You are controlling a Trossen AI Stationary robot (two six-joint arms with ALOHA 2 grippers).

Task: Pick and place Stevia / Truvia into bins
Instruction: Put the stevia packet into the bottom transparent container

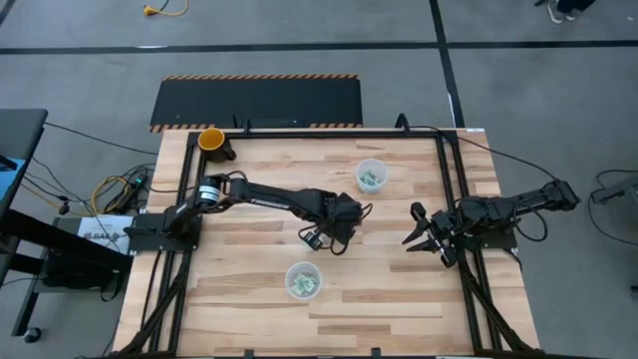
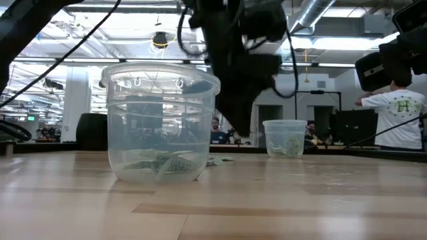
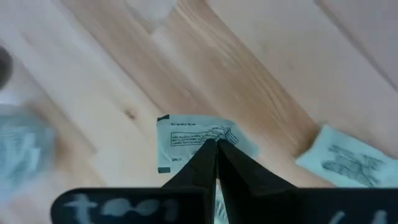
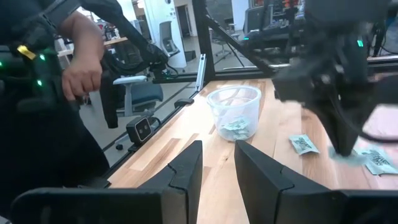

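Next, my left gripper releases the green and white packet above the packets inside the near clear cup (image 1: 304, 283).
My left gripper (image 1: 317, 237) stands at the table's middle, pointing down, shut on a green and white packet (image 3: 186, 140). A second packet (image 3: 345, 158) lies flat on the wood beside it; the right wrist view also shows two loose packets (image 4: 303, 144). The near clear cup (image 1: 302, 280) and the far clear cup (image 1: 371, 176) both hold packets at the bottom. In the low view the near cup (image 2: 160, 123) stands in front and the far cup (image 2: 285, 138) behind. My right gripper (image 1: 424, 237) waits open near the table's right edge. My left gripper pinches the packet between its two fingertips (image 3: 227, 155), coming from above and pointing down. The fingers meet on the packet's middle, toward one long edge (image 3: 208, 135). The packet is pinched between the tips, off the wood.
An orange cup (image 1: 212, 141) sits at the far left corner of the table. A black metal frame (image 1: 454, 189) runs along the table's edges. A person's hand (image 4: 81, 71) shows beyond the table in the right wrist view. Two loose packets lie on the wood between the cups.
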